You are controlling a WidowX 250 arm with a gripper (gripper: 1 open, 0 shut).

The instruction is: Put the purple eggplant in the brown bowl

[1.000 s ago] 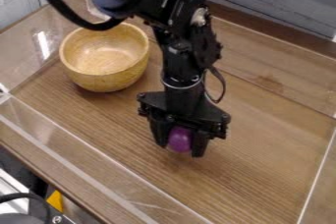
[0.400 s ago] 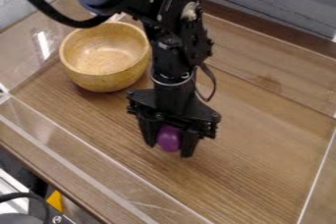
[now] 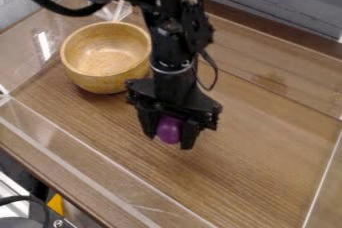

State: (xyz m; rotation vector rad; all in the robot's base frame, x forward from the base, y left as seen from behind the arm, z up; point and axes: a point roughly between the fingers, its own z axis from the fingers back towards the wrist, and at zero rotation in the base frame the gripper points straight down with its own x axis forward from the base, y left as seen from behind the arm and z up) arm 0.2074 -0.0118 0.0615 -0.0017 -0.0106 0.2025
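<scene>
Next, my gripper lets go of the purple eggplant near the middle of the brown bowl's pale bottom [image 3: 112, 55].
The purple eggplant [image 3: 168, 130] shows as a small glossy purple lump between the black fingers of my gripper [image 3: 170, 134], which is shut on it and points straight down. It hangs just above the wooden table, near the middle of the picture. The brown bowl [image 3: 107, 57] stands at the back left, round and pale inside, with nothing in it. The gripper is to the right of and nearer than the bowl, about a bowl's width away. Most of the eggplant is hidden by the fingers.
The wooden table [image 3: 267, 112] is ringed by a low clear plastic wall [image 3: 80, 167] along the front and left. The black arm [image 3: 167, 12] reaches down from the top, passing close by the bowl's right side.
The gripper has drifted left and a little up with the eggplant held in it, coming closer to the bowl. The bowl has stayed put.
</scene>
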